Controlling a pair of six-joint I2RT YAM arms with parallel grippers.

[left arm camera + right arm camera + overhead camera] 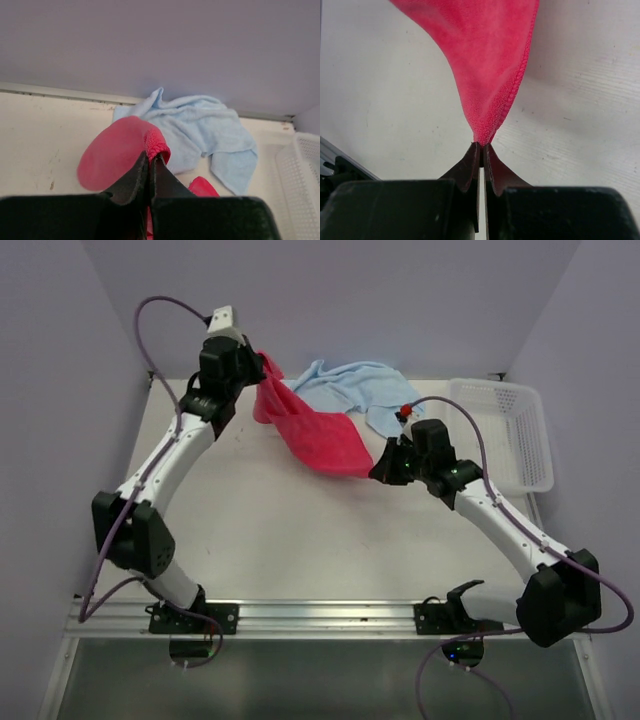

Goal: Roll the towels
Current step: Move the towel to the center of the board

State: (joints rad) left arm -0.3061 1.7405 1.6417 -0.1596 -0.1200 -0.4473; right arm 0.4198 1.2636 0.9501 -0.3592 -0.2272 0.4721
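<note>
I will lay the end of the red-pink towel down with my left gripper, as the towel hangs bunched below it, and take the towel's loose corner nearer my right gripper [346, 421].
The red-pink towel [315, 430] hangs stretched above the table between my two grippers. My left gripper [262, 375] is shut on its far left corner, and the pinched hem [156, 142] bulges out past the fingertips. My right gripper [378, 468] is shut on the near right corner [482, 136], with the cloth fanning upward from the jaws. The light blue towel [350, 385] lies crumpled on the table at the back, behind the red one; it also fills the middle of the left wrist view [200, 130].
A white mesh basket [505, 430] stands at the back right, next to the blue towel; its corner [300, 165] shows in the left wrist view. The lilac back wall [330, 300] rises just behind the towels. An aluminium rail [320, 615] runs along the near edge.
</note>
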